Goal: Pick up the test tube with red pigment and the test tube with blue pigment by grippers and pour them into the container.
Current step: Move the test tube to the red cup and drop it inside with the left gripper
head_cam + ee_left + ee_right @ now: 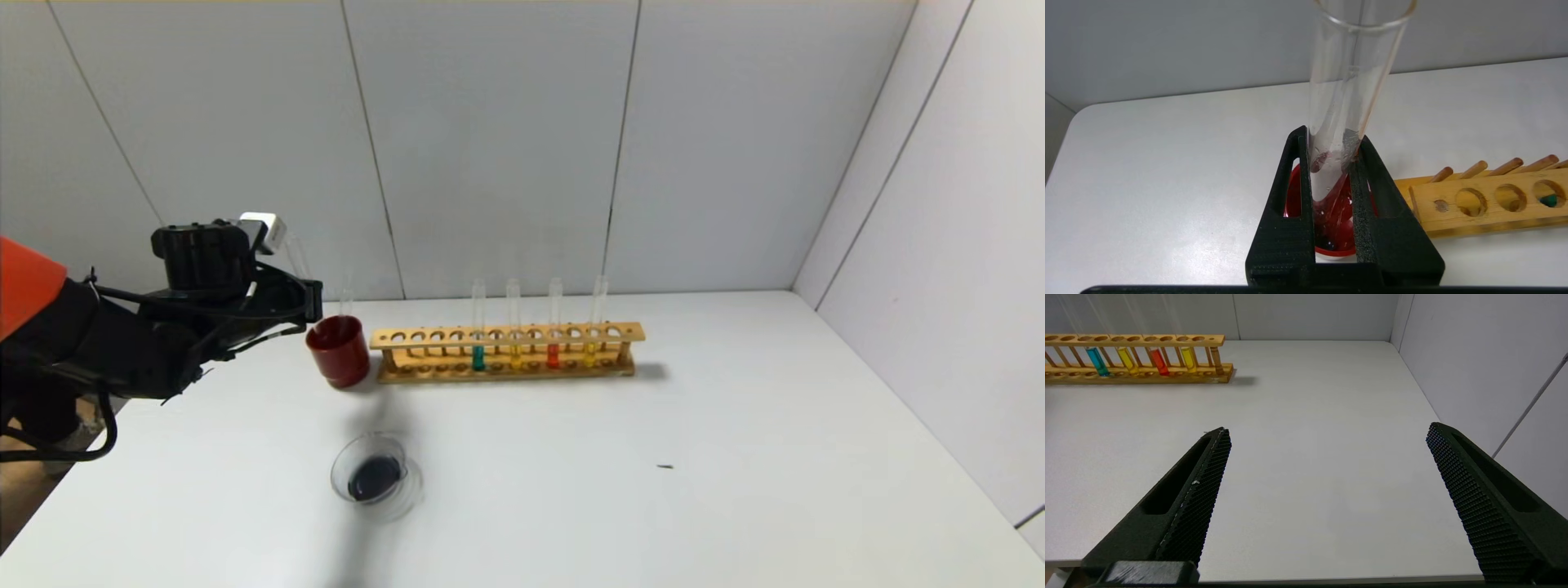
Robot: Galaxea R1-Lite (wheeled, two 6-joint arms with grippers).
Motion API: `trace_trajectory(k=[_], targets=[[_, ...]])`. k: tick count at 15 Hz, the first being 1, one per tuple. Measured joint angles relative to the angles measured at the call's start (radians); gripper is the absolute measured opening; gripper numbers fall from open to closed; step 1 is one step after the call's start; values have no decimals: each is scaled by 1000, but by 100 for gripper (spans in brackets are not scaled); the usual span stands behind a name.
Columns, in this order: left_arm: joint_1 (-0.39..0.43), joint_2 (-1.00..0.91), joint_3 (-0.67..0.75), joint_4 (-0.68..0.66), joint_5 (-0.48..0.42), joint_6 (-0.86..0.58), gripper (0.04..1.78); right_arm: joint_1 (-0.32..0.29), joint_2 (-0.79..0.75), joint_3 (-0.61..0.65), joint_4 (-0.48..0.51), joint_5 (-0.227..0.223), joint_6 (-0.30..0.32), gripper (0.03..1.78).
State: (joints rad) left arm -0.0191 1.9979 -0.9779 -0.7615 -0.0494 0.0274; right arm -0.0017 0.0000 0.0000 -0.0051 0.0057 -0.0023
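Next, I release the empty clear test tube from my left gripper inside the dark red cup (pixel 340 328) (pixel 1334 210), so that it ends up beside the other empty tube.
My left gripper (pixel 313 290) (pixel 1331 136) is shut on an empty clear test tube (pixel 297 255) (pixel 1347 81), held tilted just above and beside the dark red cup (pixel 339 351) (pixel 1337 252). The container (pixel 408 490), a clear glass dish, sits on the table in front of the cup with a dark pool in it. A test tube with red pigment (pixel 553 355) (pixel 1160 362) stands in the wooden rack (pixel 506 335). No tube with bright blue liquid shows in the head view. My right gripper (pixel 1327 433) is open and empty over the table's near right side.
The rack (pixel 1486 204) (pixel 1139 338) also holds a teal-green tube (pixel 478 357) and two yellow tubes (pixel 515 357). Another clear empty tube (pixel 347 300) stands in the red cup. A small dark speck (pixel 665 466) lies on the white table. Walls close the back and right.
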Motion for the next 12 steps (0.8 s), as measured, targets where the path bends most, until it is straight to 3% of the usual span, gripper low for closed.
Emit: trace_trajectory(k=[12], targets=[[12,105,-14,-53,-4,2,32,0,0,0,0,0,0,175]])
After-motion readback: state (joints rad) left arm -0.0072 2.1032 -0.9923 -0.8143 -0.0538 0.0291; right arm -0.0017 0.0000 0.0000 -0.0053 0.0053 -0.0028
